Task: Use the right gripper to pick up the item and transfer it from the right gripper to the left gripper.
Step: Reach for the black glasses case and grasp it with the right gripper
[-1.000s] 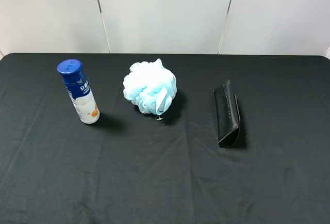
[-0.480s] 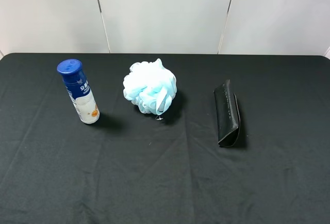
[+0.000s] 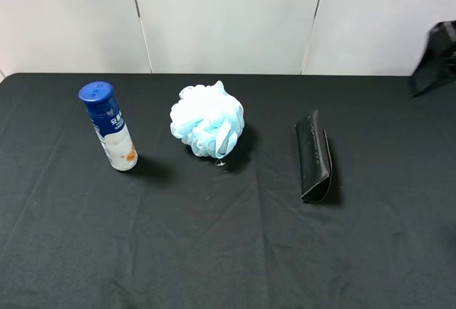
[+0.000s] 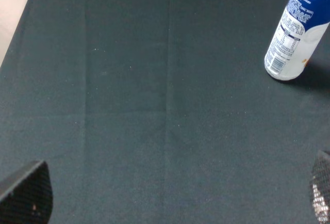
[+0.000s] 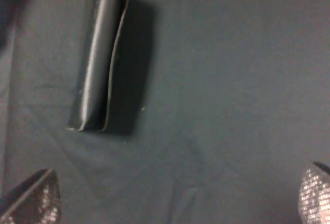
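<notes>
Next, my right gripper closes across the near half [image 3: 315, 169] [image 5: 97, 84] of the black case and leaves the end of the case towards the white panels free.
The item, a three-sided black case [image 3: 313, 156] with a fold-over flap, lies on the black tablecloth right of centre, lengthwise front to back. It also shows in the right wrist view [image 5: 100, 59], blurred. My right gripper [image 5: 172, 198] is open and empty, its fingertips [image 5: 31, 198] wide apart, above the cloth and apart from the case. A blurred black part of the right arm [image 3: 436, 56] shows at the far right edge. My left gripper [image 4: 174, 193] is open and empty over bare cloth; it is out of the exterior view.
A white bottle with a blue cap [image 3: 108, 127] stands at the left, also in the left wrist view [image 4: 294, 33]. A pale blue mesh bath puff [image 3: 208, 120] sits between bottle and case. The black tablecloth [image 3: 214, 252] has creases. White panels stand behind.
The right arm has come into the exterior view at the far right edge. The case, puff and bottle have not moved.
</notes>
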`<control>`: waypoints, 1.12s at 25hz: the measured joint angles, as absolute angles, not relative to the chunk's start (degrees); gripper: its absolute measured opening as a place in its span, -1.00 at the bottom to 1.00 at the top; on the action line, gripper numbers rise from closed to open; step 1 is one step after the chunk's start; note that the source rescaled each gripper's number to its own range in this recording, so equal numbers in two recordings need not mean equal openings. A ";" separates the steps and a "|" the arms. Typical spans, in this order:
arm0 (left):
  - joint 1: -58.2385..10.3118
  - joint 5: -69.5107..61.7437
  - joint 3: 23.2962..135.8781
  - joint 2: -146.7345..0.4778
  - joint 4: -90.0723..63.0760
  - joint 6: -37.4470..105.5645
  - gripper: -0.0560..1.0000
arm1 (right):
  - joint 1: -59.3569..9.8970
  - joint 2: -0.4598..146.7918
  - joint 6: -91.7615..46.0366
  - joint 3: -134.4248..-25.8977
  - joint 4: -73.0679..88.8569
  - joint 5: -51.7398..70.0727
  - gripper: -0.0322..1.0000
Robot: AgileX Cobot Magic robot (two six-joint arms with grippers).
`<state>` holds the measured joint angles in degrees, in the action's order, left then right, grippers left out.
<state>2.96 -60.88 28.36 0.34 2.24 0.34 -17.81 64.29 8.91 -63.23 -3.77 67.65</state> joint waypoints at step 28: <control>2.96 -60.88 28.36 0.34 2.24 0.34 1.00 | -26.44 90.63 13.70 -64.48 -2.70 61.58 1.00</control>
<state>2.96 -60.88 28.36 0.34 2.24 0.34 -26.44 90.63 13.70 -64.48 -2.70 61.58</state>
